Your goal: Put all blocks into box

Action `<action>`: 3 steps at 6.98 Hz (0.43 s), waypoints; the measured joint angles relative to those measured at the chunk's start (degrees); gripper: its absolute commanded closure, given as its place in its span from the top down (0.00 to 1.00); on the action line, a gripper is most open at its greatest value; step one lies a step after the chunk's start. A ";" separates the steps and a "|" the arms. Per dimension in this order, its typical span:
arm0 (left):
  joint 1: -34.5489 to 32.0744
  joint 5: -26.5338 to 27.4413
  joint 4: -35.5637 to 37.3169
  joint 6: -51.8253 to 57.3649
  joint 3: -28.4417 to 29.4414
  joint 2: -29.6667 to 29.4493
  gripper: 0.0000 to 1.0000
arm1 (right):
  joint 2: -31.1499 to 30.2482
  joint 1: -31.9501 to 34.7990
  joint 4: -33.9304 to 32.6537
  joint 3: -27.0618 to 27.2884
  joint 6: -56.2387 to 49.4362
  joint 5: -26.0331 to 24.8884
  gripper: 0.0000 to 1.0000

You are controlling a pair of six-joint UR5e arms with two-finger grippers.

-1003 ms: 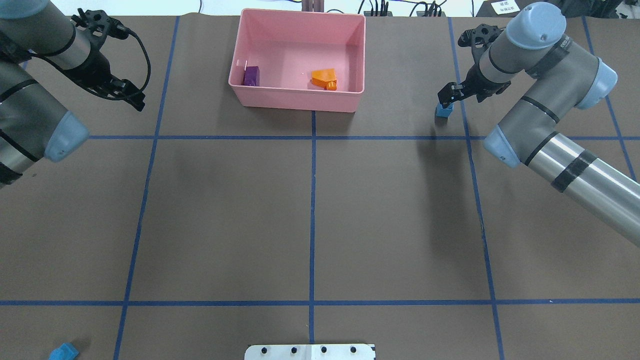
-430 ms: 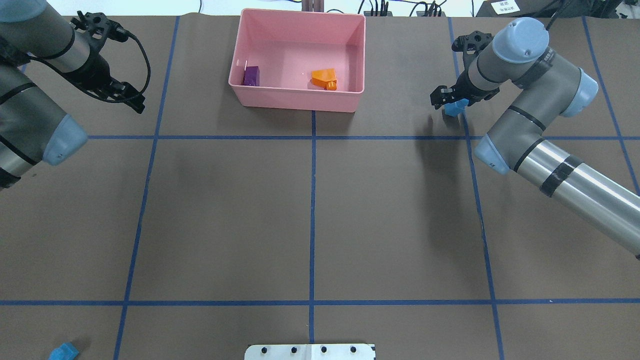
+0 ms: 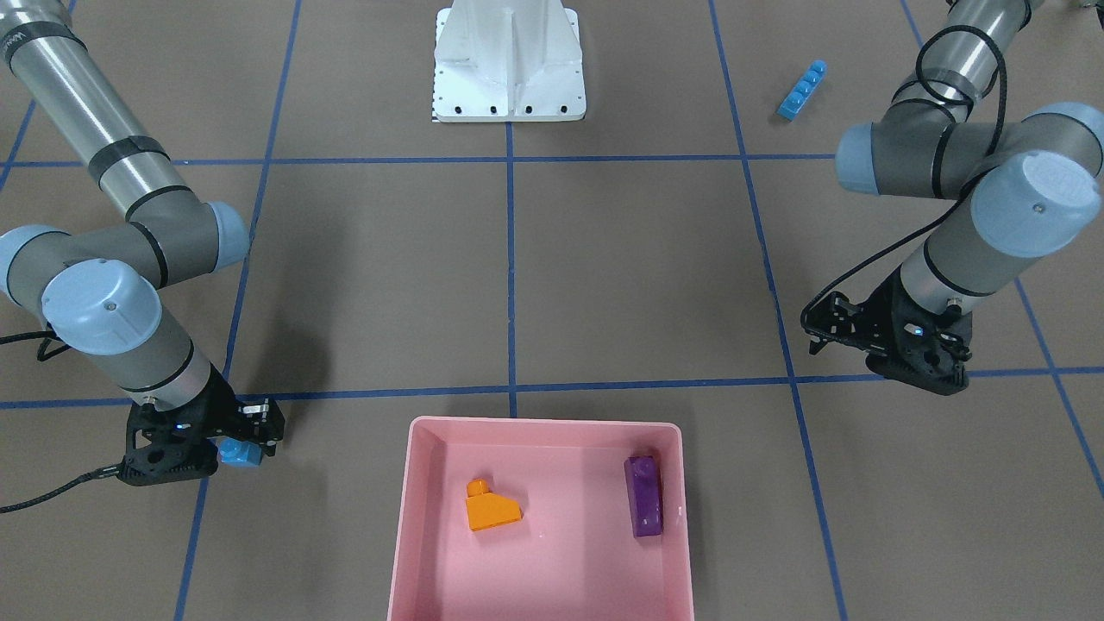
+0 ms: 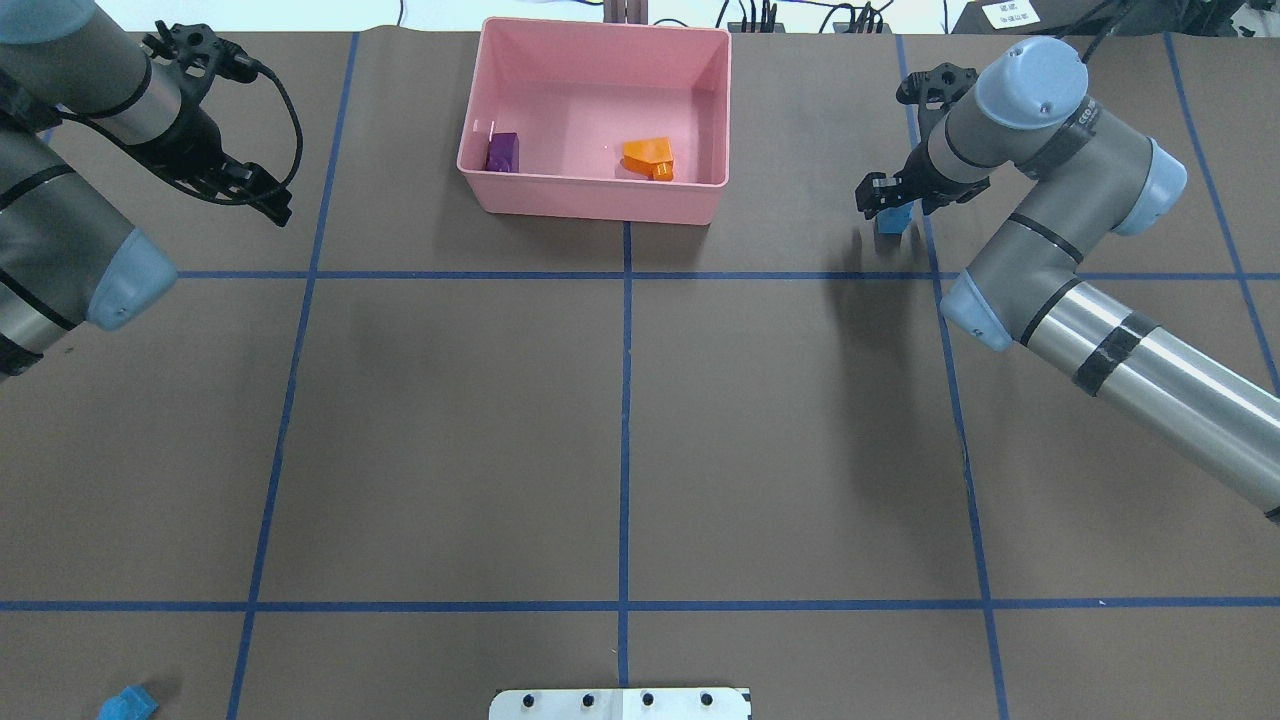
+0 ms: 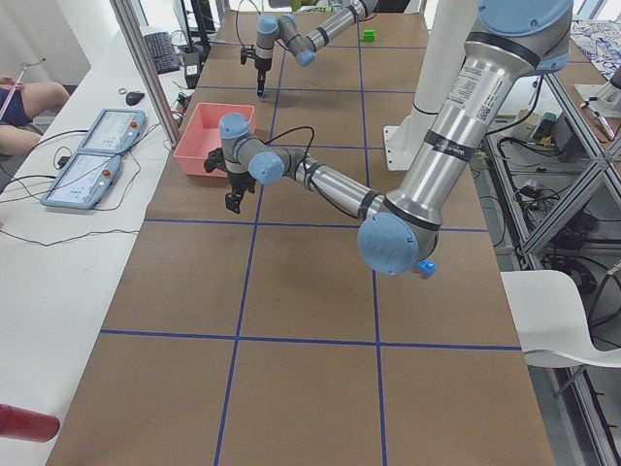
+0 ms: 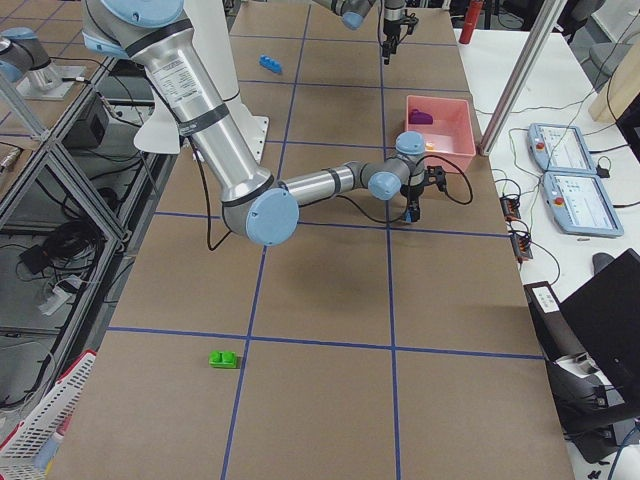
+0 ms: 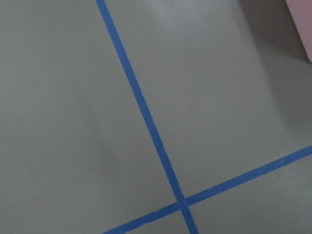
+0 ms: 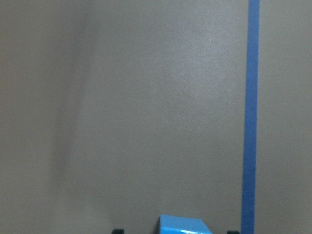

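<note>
I need to use my right gripper to set the small blue block down in the pink box (image 3: 484, 469) against the knob of the orange block.
The pink box (image 4: 590, 196) stands at the table's far middle and also shows in the front-facing view (image 3: 404, 535). In it lie the orange block (image 4: 649, 158) and the purple block (image 4: 502, 152). My right gripper (image 4: 885, 203) is closing on the small blue block (image 4: 892, 219), right of the box, just above the table; the block shows at the bottom edge of the right wrist view (image 8: 183, 225). My left gripper (image 4: 276, 207) is open and empty, left of the box. The long blue block (image 3: 802, 89) lies near my left side. The green block (image 6: 224, 359) lies far out on my right.
The white robot base (image 3: 509, 60) stands at the table's near middle edge. Blue tape lines (image 4: 625, 400) divide the brown table into squares. Operator pendants (image 6: 565, 170) lie on a side bench beyond the box.
My right gripper has moved a little left toward the box and down to the small blue block. The left arm has hardly moved.
</note>
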 measured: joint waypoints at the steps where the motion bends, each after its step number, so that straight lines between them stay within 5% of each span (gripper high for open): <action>1: 0.03 0.00 0.00 -0.58 -0.15 -0.07 1.00 | 0.15 -0.03 0.00 0.08 0.00 0.02 0.00; 3: 0.11 0.00 0.00 -1.24 -0.26 -0.15 1.00 | 0.89 0.24 -0.17 0.33 -0.08 0.33 0.00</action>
